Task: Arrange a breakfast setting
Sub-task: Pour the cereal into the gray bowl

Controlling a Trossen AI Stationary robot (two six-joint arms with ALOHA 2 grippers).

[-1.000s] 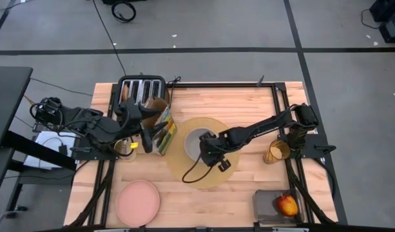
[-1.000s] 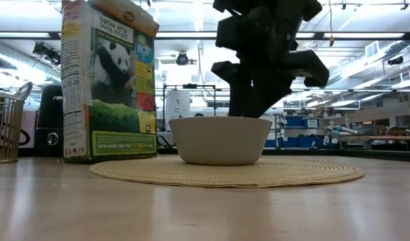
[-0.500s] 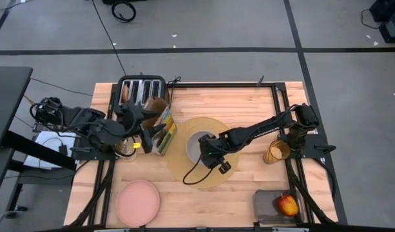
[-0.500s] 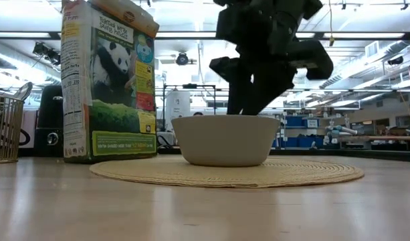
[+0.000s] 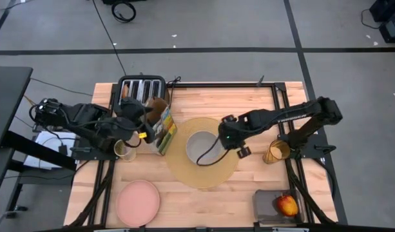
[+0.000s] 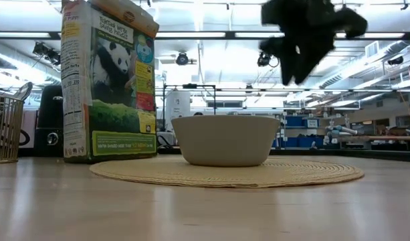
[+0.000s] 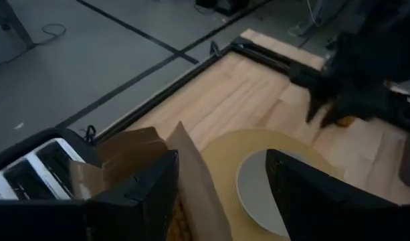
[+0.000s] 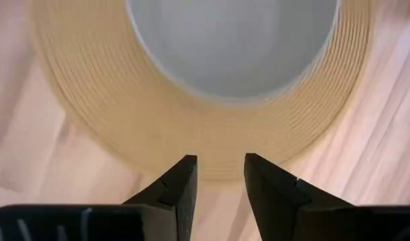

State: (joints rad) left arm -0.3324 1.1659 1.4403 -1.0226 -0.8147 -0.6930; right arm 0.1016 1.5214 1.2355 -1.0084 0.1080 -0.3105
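The robot's left gripper should move to the cereal box and close on the top edge of its printed side (image 5: 152, 130) (image 7: 203, 204), which faces the pale grey bowl.
The pale grey bowl (image 5: 202, 145) stands on its base in the middle of the round tan placemat (image 5: 184, 169); both also show in the low view (image 6: 223, 139) and the right wrist view (image 8: 235, 40). My right gripper (image 5: 234, 143) hangs open and empty above the mat, right of the bowl (image 6: 301, 60) (image 8: 219, 181). My left gripper (image 5: 147, 132) is open at the open top of an upright cereal box (image 5: 163, 129) (image 7: 221, 194); whether it touches the box I cannot tell. The pink plate (image 5: 138, 202), amber tumbler (image 5: 276, 152) and red apple (image 5: 287, 205) lie apart.
The black toaster (image 5: 142, 90) stands at the far left behind the cereal box (image 6: 108, 80). The apple lies in the dark mesh basket (image 5: 261, 196) at the near right corner. A wire holder (image 6: 4, 127) with a spoon-like tip (image 6: 23, 90) stands at the left.
My right gripper first slid the bowl a little toward the table's right edge on the mat. It has since come off the bowl, risen and gone toward the right edge. The bowl now stands alone and still.
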